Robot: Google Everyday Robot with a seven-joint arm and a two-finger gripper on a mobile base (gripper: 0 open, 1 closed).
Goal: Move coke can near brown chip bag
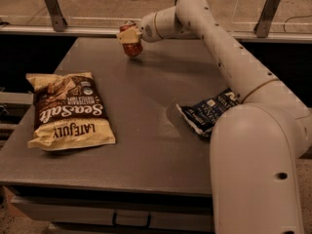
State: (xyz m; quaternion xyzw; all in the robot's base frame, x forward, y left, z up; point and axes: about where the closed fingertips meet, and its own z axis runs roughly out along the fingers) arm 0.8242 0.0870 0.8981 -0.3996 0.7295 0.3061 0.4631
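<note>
The coke can, now above the table's far middle, will be set down by my gripper on the grey table (115, 78), close beside the brown chip bag's far inner corner.
The coke can (132, 47), small and red, is held in my gripper (129, 37) above the far middle of the grey table (146, 126), slightly tilted. The gripper's cream fingers (128, 35) are closed around the can's upper part. The brown chip bag (68, 110), brown and cream with "Sea Salt" and "Late July" lettering, lies flat at the table's left side, well to the near left of the can.
A dark blue chip bag (209, 112) lies at the table's right, partly hidden by my white arm (253, 145). A rail with metal posts (51, 6) runs behind the table's far edge.
</note>
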